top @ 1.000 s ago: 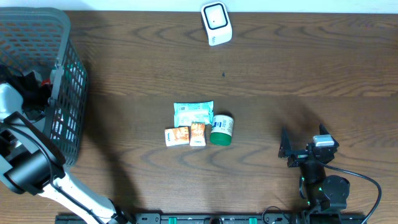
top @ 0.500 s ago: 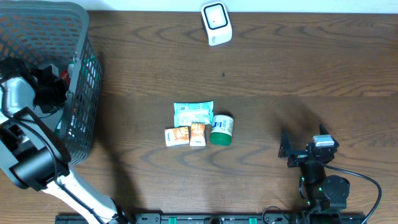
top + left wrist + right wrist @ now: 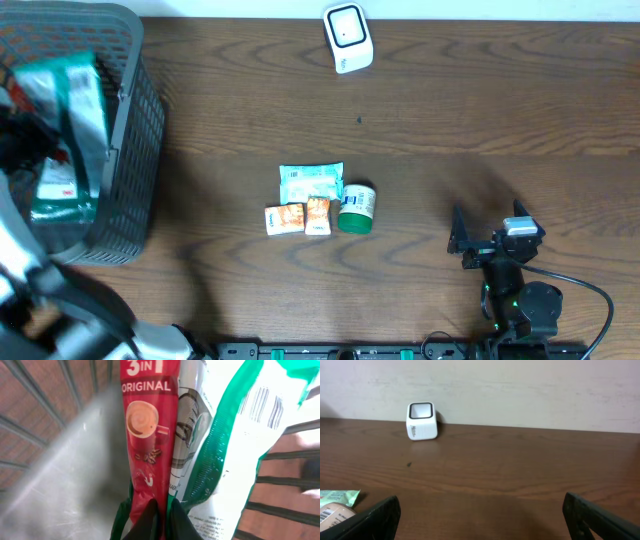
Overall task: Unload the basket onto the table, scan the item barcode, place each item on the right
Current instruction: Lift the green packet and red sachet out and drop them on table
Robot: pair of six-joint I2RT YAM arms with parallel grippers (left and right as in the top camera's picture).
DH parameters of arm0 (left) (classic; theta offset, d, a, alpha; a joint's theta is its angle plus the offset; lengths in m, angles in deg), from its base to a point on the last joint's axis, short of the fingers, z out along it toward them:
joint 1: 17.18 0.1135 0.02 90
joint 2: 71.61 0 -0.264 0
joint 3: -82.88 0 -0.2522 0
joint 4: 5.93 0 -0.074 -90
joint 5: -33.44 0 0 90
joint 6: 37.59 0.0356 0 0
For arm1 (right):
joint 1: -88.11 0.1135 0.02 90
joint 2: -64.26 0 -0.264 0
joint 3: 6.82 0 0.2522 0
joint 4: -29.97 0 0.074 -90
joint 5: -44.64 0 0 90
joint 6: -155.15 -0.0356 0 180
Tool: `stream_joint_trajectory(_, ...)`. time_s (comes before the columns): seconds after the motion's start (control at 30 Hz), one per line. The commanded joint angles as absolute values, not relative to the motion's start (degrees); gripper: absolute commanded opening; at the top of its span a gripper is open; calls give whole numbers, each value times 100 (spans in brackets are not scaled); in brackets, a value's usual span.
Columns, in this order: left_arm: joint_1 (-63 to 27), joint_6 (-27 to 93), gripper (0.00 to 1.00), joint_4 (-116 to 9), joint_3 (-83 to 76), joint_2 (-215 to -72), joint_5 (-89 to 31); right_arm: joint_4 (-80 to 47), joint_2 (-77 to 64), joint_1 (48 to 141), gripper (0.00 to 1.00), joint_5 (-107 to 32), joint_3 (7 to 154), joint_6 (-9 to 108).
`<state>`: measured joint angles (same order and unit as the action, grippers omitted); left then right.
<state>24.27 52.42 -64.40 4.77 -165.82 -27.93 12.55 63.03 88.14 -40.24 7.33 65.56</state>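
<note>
Next, my left gripper lets go of the green and white packet on top of the small orange packets (image 3: 294,211) beside the green-lidded jar.
A red "3 IN 1 ORIGINAL" sachet and a green and white packet (image 3: 225,455) hang over the grey basket (image 3: 130,150). A barcode (image 3: 262,405) shows on its white part. My left gripper (image 3: 162,520) is shut on the sachet's and the packet's lower edges. From overhead the packet (image 3: 65,130) looks large and blurred at the far left. The white scanner (image 3: 347,37) stands at the table's far edge, also seen as the scanner (image 3: 422,420) in the right wrist view. My right gripper (image 3: 462,243) rests open at the front right, holding nothing.
Mid-table lie a teal packet (image 3: 311,183), a green-lidded jar (image 3: 357,208) and two small orange packets (image 3: 285,219). The basket's wire wall (image 3: 30,425) stands close to my left gripper. A pale wall runs behind the scanner.
My left gripper has shut on the red sachet and the packet and raised them out of the basket towards the overhead camera. The basket slid a little to the right. The right arm has not moved.
</note>
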Motion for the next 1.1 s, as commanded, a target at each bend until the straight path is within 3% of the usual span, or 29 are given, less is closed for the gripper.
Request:
stream_joint_trajectory(0.0, 2313, 4674, 7, -6409, 613, -15660, -2656, 1233, 6314, 8784, 99, -4039, 726, 6477)
stream_joint_trajectory(0.27, 1857, 4220, 7, -6129, 613, -13518, -2654, 1233, 6314, 8784, 99, -4039, 726, 6477)
stream_joint_trajectory(0.43, 958, 4025, 7, -6914, 596, -12786, -2656, 1233, 6314, 8784, 99, -4039, 726, 6477)
stream_joint_trajectory(0.73, -613, 4023, 7, -7869, -430, -12753, -3176, 1233, 6314, 8784, 99, -4039, 726, 6477)
stream_joint_trajectory(1.07, -2065, 3256, 7, -6518, -2504, -13352, -3373, 1233, 6314, 8784, 99, -4039, 726, 6477)
